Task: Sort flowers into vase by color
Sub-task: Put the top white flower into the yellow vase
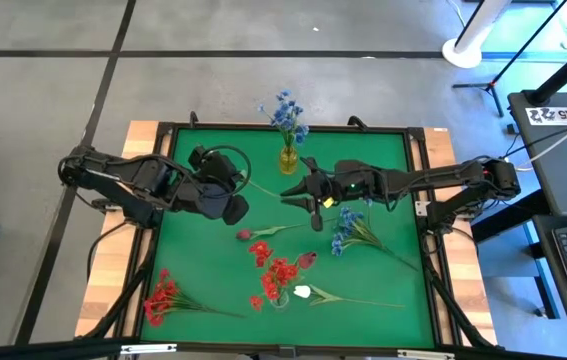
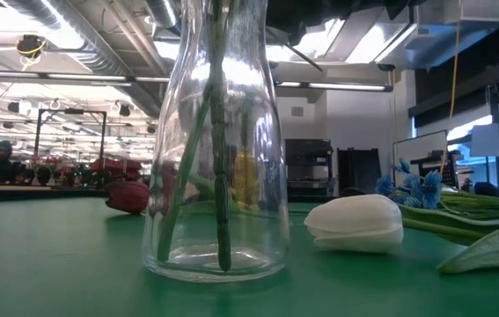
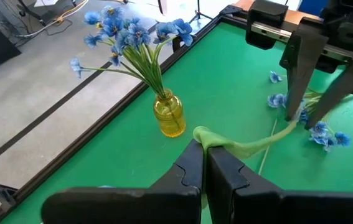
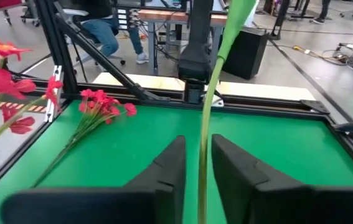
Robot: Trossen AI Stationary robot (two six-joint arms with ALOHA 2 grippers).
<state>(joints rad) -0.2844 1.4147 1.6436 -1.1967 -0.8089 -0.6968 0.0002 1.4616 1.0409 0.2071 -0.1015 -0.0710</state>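
Note:
The flower stem is held level by its leafy end in my left gripper, so next my right gripper takes the stem farther (image 3: pixel 284 130) along and turns it upright.
My left gripper (image 3: pixel 205 155) (image 1: pixel 245 190) is shut on the leafy end of a thin green flower stem (image 3: pixel 257 144). The stem sags across to my right gripper (image 4: pixel 199 146) (image 1: pixel 288 196), which is part open around it farther along; blue blossoms (image 3: pixel 320 130) show just beyond that gripper. A yellow vase (image 1: pixel 289 158) with blue flowers stands near the far edge. A clear vase (image 2: pixel 218 176) (image 1: pixel 278 295) holds red flowers. Lying on the mat are a white tulip (image 2: pixel 355 224), dark red buds (image 1: pixel 246 235), a red cluster (image 1: pixel 161 297) and blue flowers (image 1: pixel 348 232). My left gripper pinches the stem's leaf end (image 3: pixel 208 135) between its two fingers, coming level from the table's left side. That end is lifted clear of the mat. My right gripper has the stalk (image 4: pixel 205 134) between its fingers (image 3: pixel 296 93), coming from the table's right. The stalk runs forward out of them toward my left gripper.
A black frame (image 1: pixel 418 135) rims the green mat. The yellow vase stands just beyond the two grippers. Stalks and leaves sprawl over the mat's middle and near right. A person sits in the room beyond the table (image 4: pixel 101 25).

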